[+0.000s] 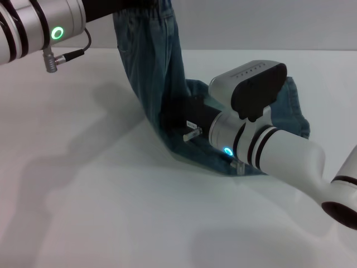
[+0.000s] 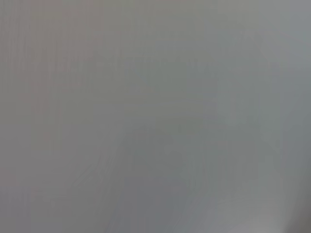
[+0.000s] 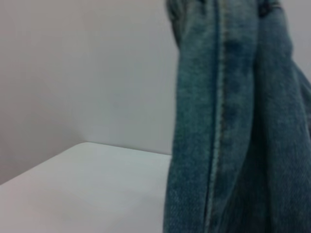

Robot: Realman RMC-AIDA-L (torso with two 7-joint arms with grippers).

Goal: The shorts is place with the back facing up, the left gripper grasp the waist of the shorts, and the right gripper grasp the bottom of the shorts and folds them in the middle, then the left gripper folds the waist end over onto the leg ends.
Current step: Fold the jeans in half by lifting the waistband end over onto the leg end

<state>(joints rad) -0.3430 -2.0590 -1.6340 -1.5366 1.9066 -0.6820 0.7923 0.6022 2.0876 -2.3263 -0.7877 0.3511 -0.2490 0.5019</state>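
Note:
The waist end hangs bunched and steep, high above the robot's right gripper, so next the left gripper lets it go and takes the denim (image 1: pixel 155 47) just below the waistband.
The blue denim shorts (image 1: pixel 150 72) hang from the top edge of the head view down to the white table (image 1: pixel 83 212). Their waist end is lifted under my left gripper (image 1: pixel 134 5), which is shut on it and mostly cut off by the frame. The leg ends lie bunched on the table at centre right. My right gripper (image 1: pixel 183 127) reaches in low from the right, pressed into the denim at the bottom of the shorts, with its fingertips showing to the left of the wrist. In the right wrist view the shorts (image 3: pixel 233 121) hang close in front. The left wrist view shows only plain grey.
The white table stretches to the left and to the front of the shorts. My right forearm (image 1: pixel 279 151) crosses the lower right corner above the table. A cable and plug (image 1: pixel 56 58) hang from my left arm at the upper left.

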